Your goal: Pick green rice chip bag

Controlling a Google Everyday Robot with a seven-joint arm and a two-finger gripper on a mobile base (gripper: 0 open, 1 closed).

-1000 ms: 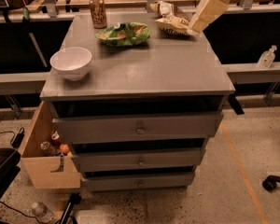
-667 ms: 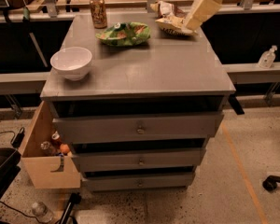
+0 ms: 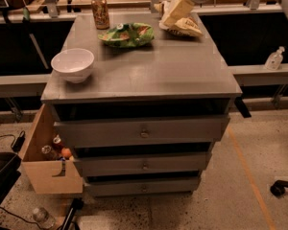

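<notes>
I need to next move my gripper to the green rice chip bag near the brown drink can and close it on the bag's middle (image 3: 131, 34).
The green rice chip bag (image 3: 126, 34) lies flat at the far middle of the grey cabinet top (image 3: 149, 71); it is glossy green with orange-red and white patches. My gripper (image 3: 175, 11) hangs from the arm at the top right, above the pale yellow and white snack bag (image 3: 182, 27) at the far right of the top. It is to the right of the green bag and apart from it.
A white bowl (image 3: 73, 64) stands at the left of the top. A brown drink can (image 3: 100, 12) stands at the far left. Three grey drawers (image 3: 143, 133) are below. A wooden box (image 3: 48, 155) with small items hangs at the cabinet's left side.
My gripper has moved left, from the right end of the pale snack bag to over the bag, nearer the green bag. The objects on the top have not moved.
</notes>
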